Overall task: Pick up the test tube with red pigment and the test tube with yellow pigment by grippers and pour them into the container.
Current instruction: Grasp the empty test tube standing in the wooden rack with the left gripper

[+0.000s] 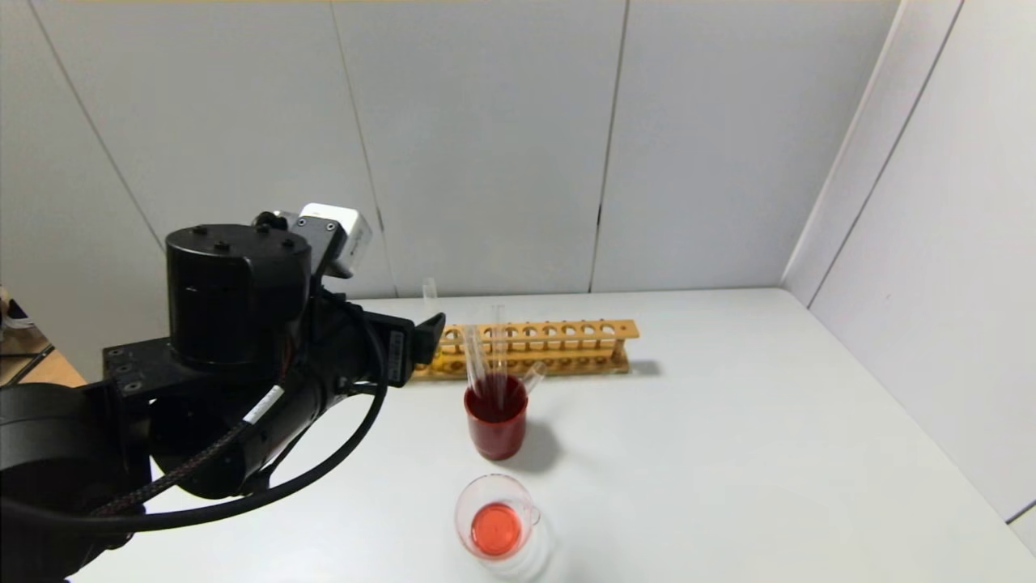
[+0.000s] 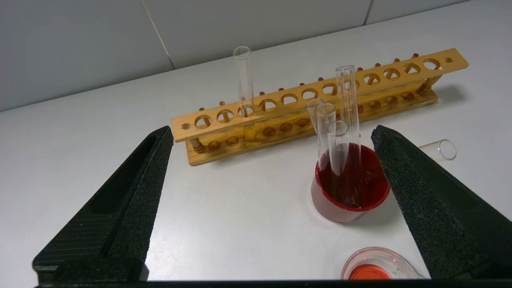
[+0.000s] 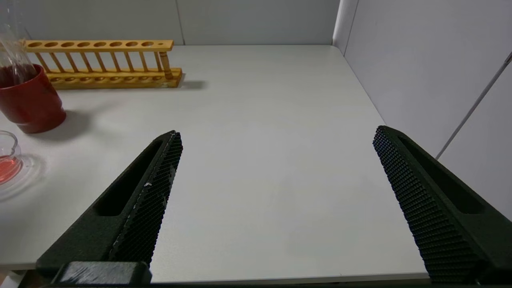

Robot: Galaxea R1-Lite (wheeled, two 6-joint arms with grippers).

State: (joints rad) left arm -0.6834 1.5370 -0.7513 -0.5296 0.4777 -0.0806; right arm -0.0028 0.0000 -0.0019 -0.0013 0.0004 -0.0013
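The robot's left gripper should next move to the middle of the test tube (image 1: 431, 310) (image 2: 246, 92) with yellow pigment, just above the wooden rack, and close there.
The test tube with yellow pigment (image 2: 245, 86) stands upright near one end of the wooden rack (image 2: 384, 76), a little yellow liquid at its bottom. My left gripper (image 2: 272, 130) is open and empty, hovering short of the rack and apart from this tube; in the head view the left gripper (image 1: 426, 338) sits at the rack's left end. The container (image 1: 495, 526), a clear beaker, holds orange-red liquid near the table's front. No tube with red pigment shows. My right gripper (image 3: 278, 132) hangs open over bare table at the right.
A dark red cup (image 1: 495, 425) with several clear empty tubes leaning in it stands between the rack (image 1: 566, 344) and the beaker. One clear tube (image 2: 442, 149) leans out over the cup's right rim. Grey walls close the back and right.
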